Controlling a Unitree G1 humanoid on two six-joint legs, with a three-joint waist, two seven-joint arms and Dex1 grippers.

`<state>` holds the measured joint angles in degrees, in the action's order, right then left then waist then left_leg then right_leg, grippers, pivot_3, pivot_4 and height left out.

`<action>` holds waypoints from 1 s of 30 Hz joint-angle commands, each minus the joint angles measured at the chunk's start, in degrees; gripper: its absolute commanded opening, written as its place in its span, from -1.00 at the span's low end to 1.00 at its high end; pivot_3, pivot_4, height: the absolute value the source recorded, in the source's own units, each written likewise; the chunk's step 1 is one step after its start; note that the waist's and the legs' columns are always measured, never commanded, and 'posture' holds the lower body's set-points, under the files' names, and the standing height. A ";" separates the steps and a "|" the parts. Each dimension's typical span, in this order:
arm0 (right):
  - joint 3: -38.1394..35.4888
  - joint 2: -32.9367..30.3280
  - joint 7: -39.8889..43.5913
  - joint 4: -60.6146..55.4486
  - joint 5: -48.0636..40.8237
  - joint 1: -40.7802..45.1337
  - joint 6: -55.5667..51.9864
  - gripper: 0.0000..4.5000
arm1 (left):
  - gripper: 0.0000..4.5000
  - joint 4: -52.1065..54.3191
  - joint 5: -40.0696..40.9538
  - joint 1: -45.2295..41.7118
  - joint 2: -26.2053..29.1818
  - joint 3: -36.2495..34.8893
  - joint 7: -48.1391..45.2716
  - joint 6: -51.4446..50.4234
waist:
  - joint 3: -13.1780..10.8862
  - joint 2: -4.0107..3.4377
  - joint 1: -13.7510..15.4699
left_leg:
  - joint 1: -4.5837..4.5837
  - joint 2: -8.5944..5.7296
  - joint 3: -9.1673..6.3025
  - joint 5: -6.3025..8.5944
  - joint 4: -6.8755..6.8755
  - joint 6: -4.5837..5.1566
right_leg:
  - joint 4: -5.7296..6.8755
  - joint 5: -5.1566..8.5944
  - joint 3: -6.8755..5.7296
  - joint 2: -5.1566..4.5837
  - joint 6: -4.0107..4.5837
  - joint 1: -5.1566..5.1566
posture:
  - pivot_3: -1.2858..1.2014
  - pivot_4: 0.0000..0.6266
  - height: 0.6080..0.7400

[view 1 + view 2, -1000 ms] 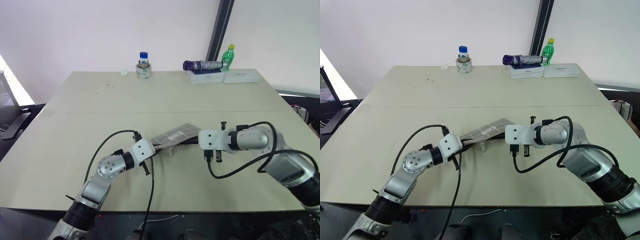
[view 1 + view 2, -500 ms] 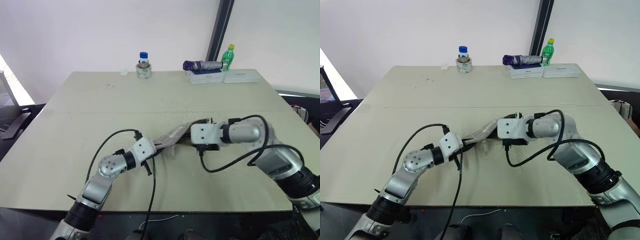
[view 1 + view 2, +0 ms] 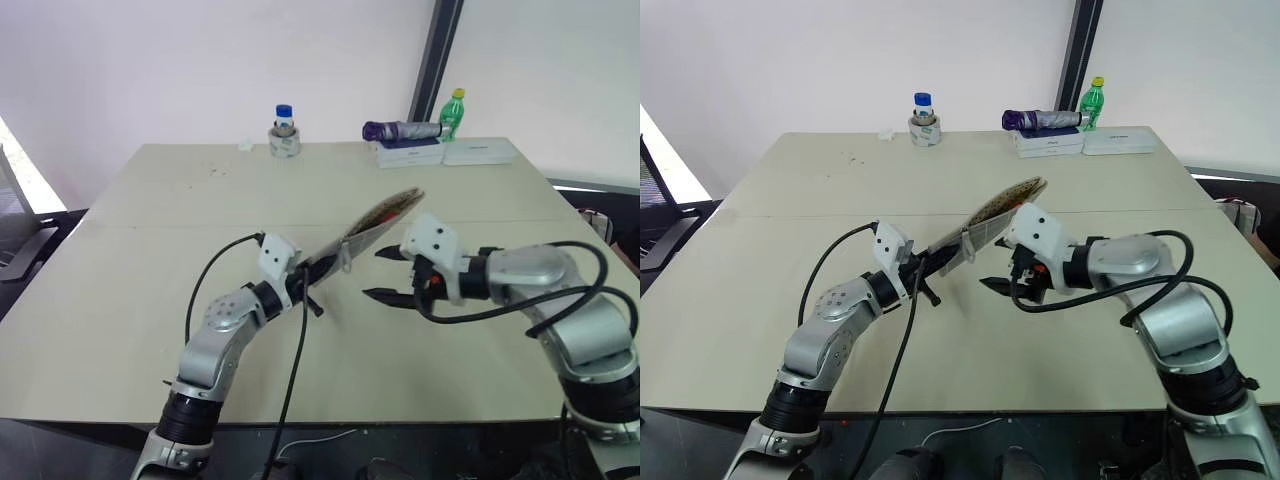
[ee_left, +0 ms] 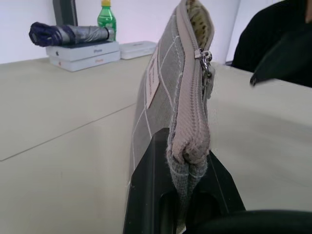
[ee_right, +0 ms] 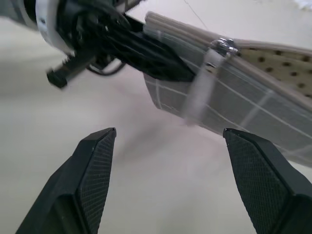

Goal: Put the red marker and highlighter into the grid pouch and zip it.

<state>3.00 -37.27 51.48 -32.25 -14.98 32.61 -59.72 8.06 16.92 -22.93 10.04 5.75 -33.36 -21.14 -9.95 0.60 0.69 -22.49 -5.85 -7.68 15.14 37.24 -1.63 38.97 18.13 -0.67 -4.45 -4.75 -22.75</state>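
Note:
The zipper is half shut, so my right gripper needs to pull the white pull cord (image 3: 346, 258) to the pouch's open far end.
My left gripper (image 3: 303, 283) is shut on one end of the grid pouch (image 3: 372, 222) and holds it off the table, slanting up and away. The grey pouch (image 4: 158, 92) stands on edge with its zipper uppermost. The zipper pull (image 4: 204, 56) sits partway along, and spotted lining shows at the open far end. A white pull cord (image 5: 200, 85) hangs from the pull. My right gripper (image 3: 381, 274) is open beside the pouch, a little below the cord, touching nothing. A bit of something red shows inside the pouch's open mouth.
The table (image 3: 150, 250) is beige. Along its far edge stand a blue-capped jar on a tape roll (image 3: 284, 135), a folded purple umbrella (image 3: 400, 130) on white boxes (image 3: 445, 153), and a green bottle (image 3: 455, 113). Black cables loop from both arms.
The pouch has come up off the table and now slants in the air from my left gripper. My right gripper has rolled, opened wide and drawn back from the pouch.

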 commanded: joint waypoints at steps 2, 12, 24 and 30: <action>-0.03 4.92 -8.15 0.71 -0.80 1.57 -5.19 0.62 | -1.00 1.99 1.30 -1.45 -0.46 -0.61 0.76 -0.19 | 0.00 0.00 0.06 | 0.00 -0.02 0.00 0.00 0.02 0.00 | 0.00 0.00 0.00 -0.01 0.00 0.01 | 0.03 -0.52 1.00; 0.27 13.01 -16.96 5.52 -1.78 2.52 -5.08 0.62 | -1.00 2.04 0.49 -1.29 0.13 0.60 0.03 0.48 | 0.00 0.00 -0.07 | 0.00 -0.03 -0.01 0.00 -0.02 0.00 | 0.01 0.00 0.01 -0.01 0.00 -0.03 | 0.03 -0.52 1.00; 0.44 12.27 -18.86 6.33 -3.55 2.60 -2.68 -0.95 | -1.00 2.06 -0.75 -0.22 1.99 0.36 -0.33 1.62 | 0.00 -0.01 -0.12 | 0.00 -0.03 -0.01 0.00 -0.03 0.00 | 0.01 0.00 0.02 0.00 0.00 -0.04 | 0.03 -0.52 1.00; -1.80 5.93 -18.81 9.33 -2.37 4.95 -0.34 -0.95 | -1.00 0.80 -2.72 1.19 6.43 -0.39 -1.99 4.48 | 0.00 -0.01 -0.13 | 0.00 -0.03 -0.01 0.00 -0.04 0.00 | 0.01 0.00 0.02 0.00 0.00 -0.05 | 0.03 -0.52 1.00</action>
<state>3.40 -30.00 32.63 -22.91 -18.11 36.25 -61.71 7.77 14.63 -21.87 15.52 6.18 -34.83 -19.03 -9.95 0.59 0.56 -22.49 -5.88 -7.68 15.14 37.19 -1.63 38.98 18.13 -0.65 -4.45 -4.75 -22.80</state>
